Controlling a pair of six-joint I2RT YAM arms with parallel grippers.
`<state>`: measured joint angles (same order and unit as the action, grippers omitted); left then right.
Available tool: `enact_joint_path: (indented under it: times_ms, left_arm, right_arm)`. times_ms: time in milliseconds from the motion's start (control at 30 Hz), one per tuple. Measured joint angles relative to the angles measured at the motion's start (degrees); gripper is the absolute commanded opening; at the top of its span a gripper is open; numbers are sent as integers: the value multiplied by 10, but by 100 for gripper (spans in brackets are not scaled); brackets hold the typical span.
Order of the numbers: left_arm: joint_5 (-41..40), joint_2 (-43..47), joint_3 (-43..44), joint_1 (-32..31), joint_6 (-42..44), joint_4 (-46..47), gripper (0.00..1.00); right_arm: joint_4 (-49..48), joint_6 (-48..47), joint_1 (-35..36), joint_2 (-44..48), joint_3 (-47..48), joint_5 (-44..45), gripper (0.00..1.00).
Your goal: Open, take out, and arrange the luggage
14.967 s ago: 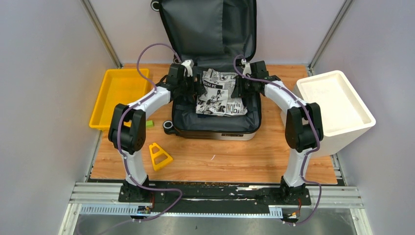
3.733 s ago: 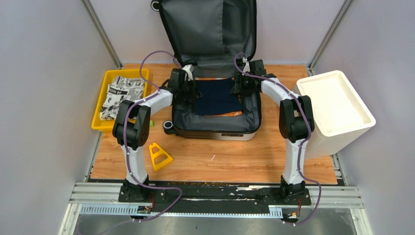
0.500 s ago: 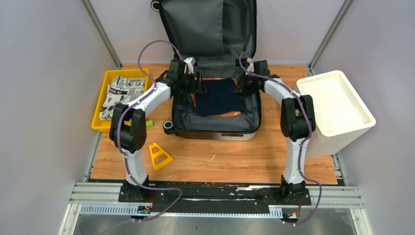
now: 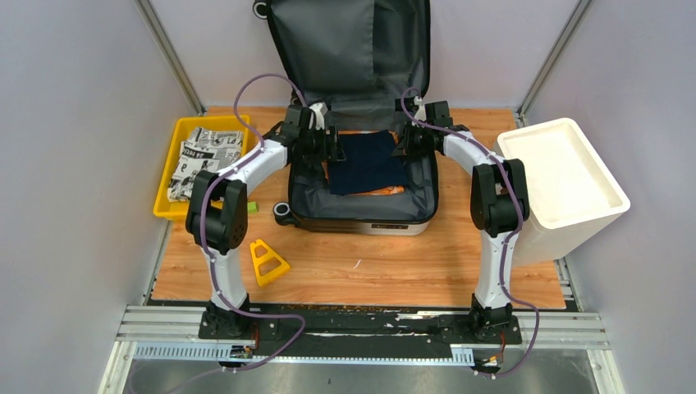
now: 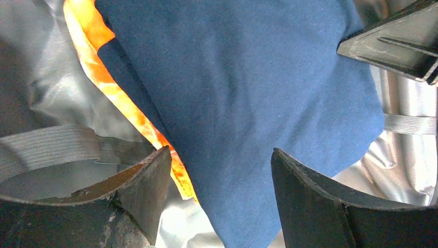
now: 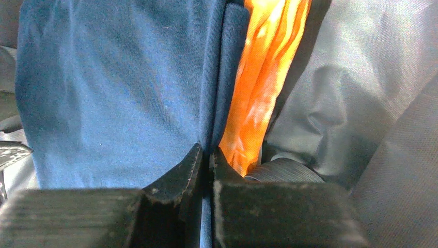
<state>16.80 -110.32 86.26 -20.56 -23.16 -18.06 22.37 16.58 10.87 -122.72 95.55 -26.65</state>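
My left gripper needs to pinch only the blue cloth's edge (image 5: 200, 178) before moving it, since its open fingers span both the blue cloth and the orange piece of cloth next to it.
The luggage (image 4: 361, 215) lies open at the back middle of the table, its lid upright against the wall. A folded navy blue cloth (image 4: 368, 162) rests inside on an orange cloth (image 4: 386, 191). My left gripper (image 4: 332, 148) hovers open at the blue cloth's left edge. In the left wrist view its jaws (image 5: 219, 152) straddle the edge of the blue cloth (image 5: 248, 77) and the orange strip (image 5: 93, 62) without touching. My right gripper (image 4: 405, 146) is shut on the cloth's right edge. The right wrist view shows a blue fold pinched in that gripper (image 6: 205, 150), beside the orange cloth (image 6: 263, 88).
A yellow tray (image 4: 176, 176) at the left holds a black-and-white printed cloth (image 4: 201, 160). A white bin (image 4: 566, 176) stands at the right. A yellow triangular piece (image 4: 267, 261) and a small green bit (image 4: 250, 207) lie on the wood in front of the luggage's left corner.
The printed cloth that lay in the luggage earlier is now in the yellow tray. Over the last second my left gripper's jaws have narrowed slightly at the blue cloth's left edge; the right stays shut.
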Motion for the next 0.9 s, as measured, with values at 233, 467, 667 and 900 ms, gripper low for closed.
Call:
enact_joint_path:
  times_ms: [233,467,667,900]
  left_arm:
    - [12,-23,-3,0,-10,8,70]
    - [14,-31,-3,0,-14,16,31]
    - [20,-31,0,4,-14,19,9]
    - [21,-31,41,3,-7,-15,28]
  right_arm:
    - [0,0,0,0,0,0,0]
    - [0,0,0,0,0,0,0]
    - [0,1,-2,0,-1,0,0]
    - [0,8,-2,4,-1,0,0]
